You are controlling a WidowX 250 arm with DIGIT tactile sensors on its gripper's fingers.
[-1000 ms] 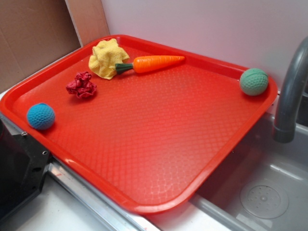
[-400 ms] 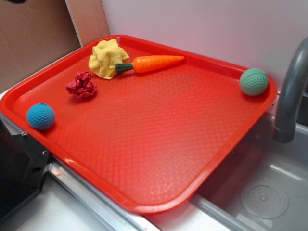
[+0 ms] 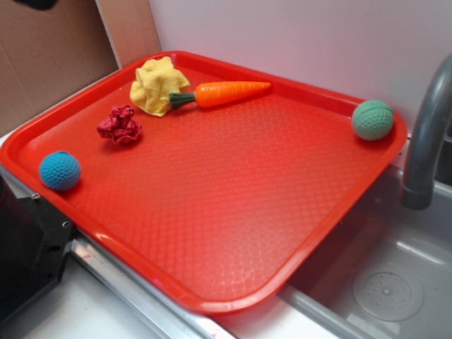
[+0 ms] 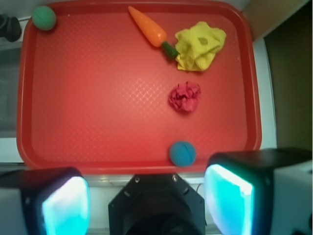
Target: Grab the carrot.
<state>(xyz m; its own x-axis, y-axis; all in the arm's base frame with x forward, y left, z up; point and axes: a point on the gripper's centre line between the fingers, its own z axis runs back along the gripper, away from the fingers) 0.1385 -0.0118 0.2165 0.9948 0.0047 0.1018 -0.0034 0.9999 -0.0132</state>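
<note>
My gripper will move next to the carrot's thick orange end (image 3: pixel 210 94) (image 4: pixel 155 36), by its green stem, and close there.
The carrot (image 3: pixel 227 92) is glossy orange with a dark green stem and lies at the back of the red tray (image 3: pixel 212 212), its stem end touching the yellow cloth (image 3: pixel 154 85). From the wrist view the carrot (image 4: pixel 148 27) lies at the top, far ahead of my gripper (image 4: pixel 146 205). The gripper hangs high above the tray's near edge. It is open, its cyan pads (image 4: pixel 229 205) wide apart with nothing between them. In the exterior view only a dark bit of the arm (image 3: pixel 37 3) shows at the top left corner.
On the tray also lie a crumpled red thing (image 3: pixel 119 126), a blue ball (image 3: pixel 59 171) and a green ball (image 3: pixel 372 119). A grey faucet (image 3: pixel 426 141) and a sink (image 3: pixel 381 282) are at the right. A black block (image 3: pixel 28 247) stands by the tray's left front.
A dark part of the arm has edged into the top left corner of the exterior view. Nothing on the tray has moved.
</note>
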